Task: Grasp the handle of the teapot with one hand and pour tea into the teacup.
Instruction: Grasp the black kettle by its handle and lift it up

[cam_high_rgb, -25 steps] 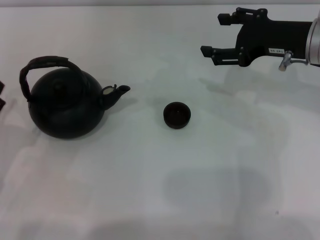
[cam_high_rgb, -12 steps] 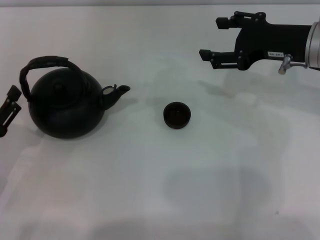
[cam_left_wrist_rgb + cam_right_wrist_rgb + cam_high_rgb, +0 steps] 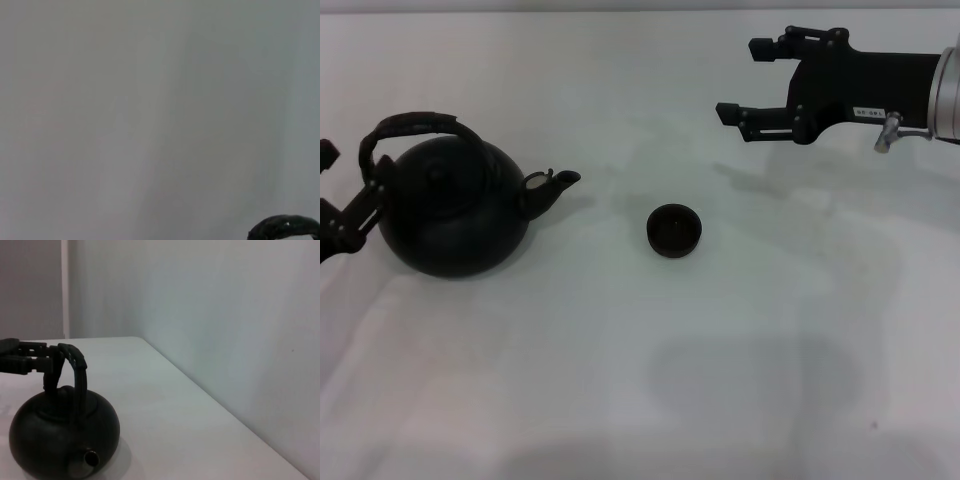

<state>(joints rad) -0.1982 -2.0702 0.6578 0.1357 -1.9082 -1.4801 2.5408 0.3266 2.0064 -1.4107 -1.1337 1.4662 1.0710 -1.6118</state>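
Observation:
My left gripper is reaching the teapot's handle near its bend with only the ends of its fingers, so next I open it and take the handle's side lower down [image 3: 51, 382].
The black teapot [image 3: 450, 215] stands at the left of the white table, its spout pointing at the teacup [image 3: 674, 229], which sits apart near the middle. The arched handle [image 3: 410, 125] stands upright over the lid. My left gripper [image 3: 345, 185] is open at the left edge, right beside the handle's left end, with nothing between its fingers. My right gripper [image 3: 742, 78] is open and empty, held above the table at the back right. The right wrist view shows the teapot [image 3: 60, 432], its handle [image 3: 75, 375] and the left gripper [image 3: 25, 360] reaching up to it.
The white table [image 3: 650, 380] ends at a pale wall [image 3: 225, 315] behind. The left wrist view shows blank grey and a dark curved edge [image 3: 285, 227] in one corner.
My left gripper has come in from the left edge, up and toward the teapot's handle. The right gripper has barely shifted. Teapot and teacup have not moved.

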